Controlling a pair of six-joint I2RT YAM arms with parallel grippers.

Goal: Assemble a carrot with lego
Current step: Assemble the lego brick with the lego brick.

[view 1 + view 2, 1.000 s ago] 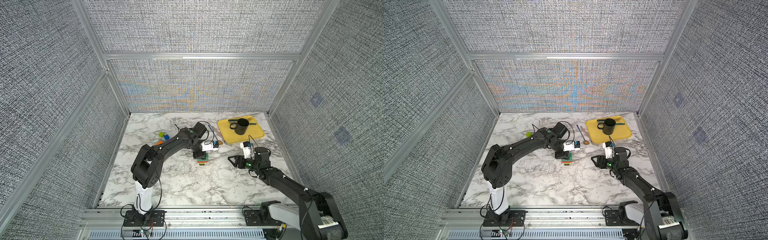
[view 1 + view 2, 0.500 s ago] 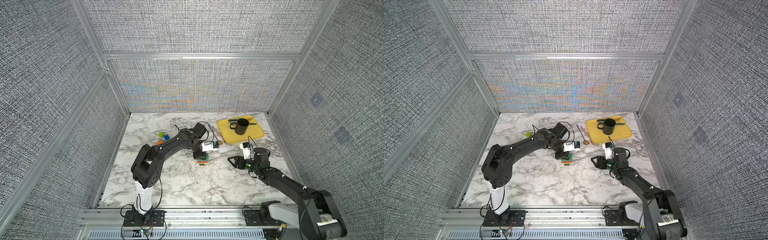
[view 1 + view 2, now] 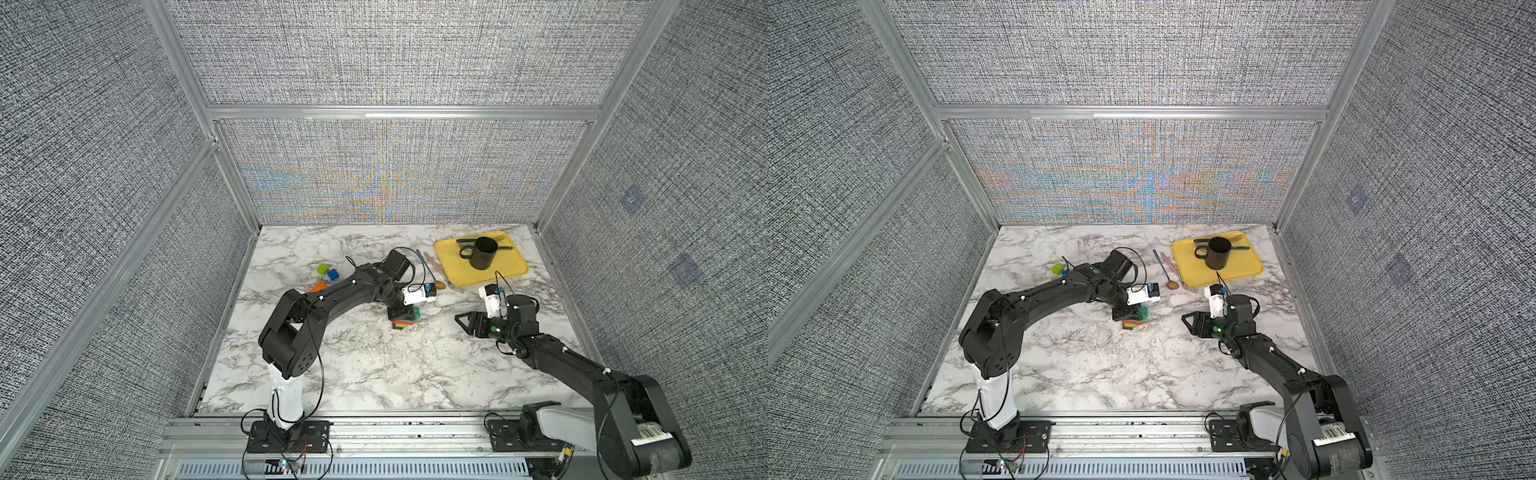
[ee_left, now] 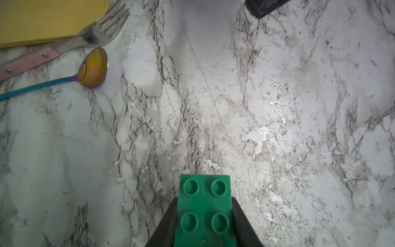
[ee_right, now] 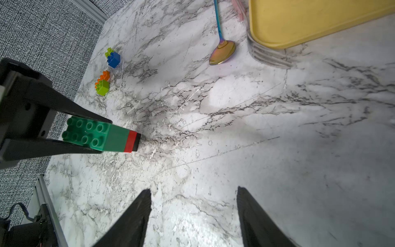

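Note:
Next, my left gripper releases the dark green brick with the carrot standing on the marble (image 3: 411, 326) in front of the spoon.
The carrot (image 3: 404, 321) is a short lego stack at mid-table: dark green brick on top, then a red layer and a black tip toward the marble. My left gripper (image 3: 400, 312) is shut on the dark green brick (image 4: 204, 205), which fills the gap between its fingers. In the right wrist view the carrot (image 5: 119, 139) sticks out of the left gripper (image 5: 103, 136). My right gripper (image 3: 464, 322) hovers to the right, apart from the carrot, open and empty (image 5: 193, 189). Loose lego lies far left: a blue brick (image 5: 114, 59), an orange brick (image 5: 104, 75) and a lime brick (image 5: 103, 88).
A yellow tray (image 3: 513, 272) at the back right carries a black mug (image 3: 482, 252). A spoon (image 4: 93, 68) and a fork (image 4: 102, 32) lie on the marble beside the tray's left edge. Aluminium-framed fabric walls enclose the table on three sides.

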